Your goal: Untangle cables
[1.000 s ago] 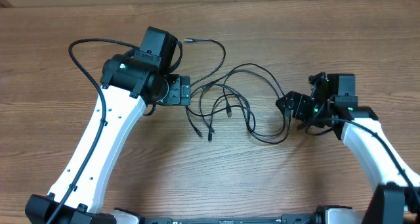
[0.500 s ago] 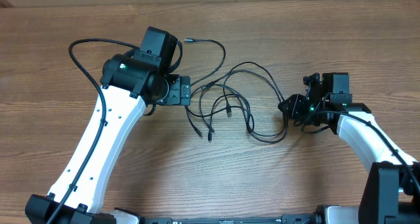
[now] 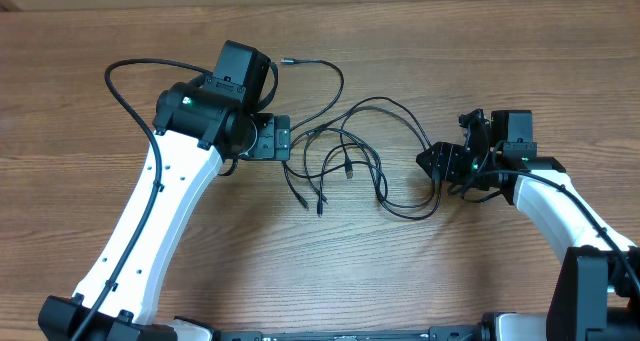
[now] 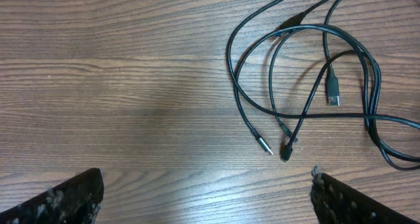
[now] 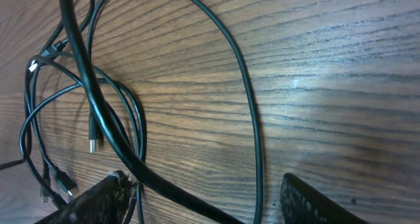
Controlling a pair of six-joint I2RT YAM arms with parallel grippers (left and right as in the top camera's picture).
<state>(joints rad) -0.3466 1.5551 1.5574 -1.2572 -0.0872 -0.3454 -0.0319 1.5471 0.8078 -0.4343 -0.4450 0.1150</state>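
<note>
My right gripper has both the raised cord and the edge loop passing between its fingers, so it should take only the raised cord (image 5: 107,119) and pull it clear.
The cables (image 3: 348,169) are thin black cords lying as a loose tangle of loops on the wooden table between the arms, with small plug ends (image 3: 320,211) at the front. One cord runs off to a plug at the back (image 3: 285,58). My left gripper (image 3: 284,139) is open and empty just left of the tangle. In the left wrist view (image 4: 205,188) its fingers (image 4: 72,198) are far apart, and the loops and a USB plug (image 4: 333,92) lie ahead. My right gripper (image 3: 430,161) is open at the tangle's right edge. A cord (image 5: 98,112) and a thinner loop (image 5: 254,119) pass between its fingers (image 5: 321,201).
The left arm's own thicker black cable (image 3: 120,81) loops out at the back left. The table's far edge (image 3: 400,3) runs along the top of the overhead view.
My right gripper has turned and shifted slightly left, closer onto the right loops of the tangle. The left arm and the cables have not visibly moved.
</note>
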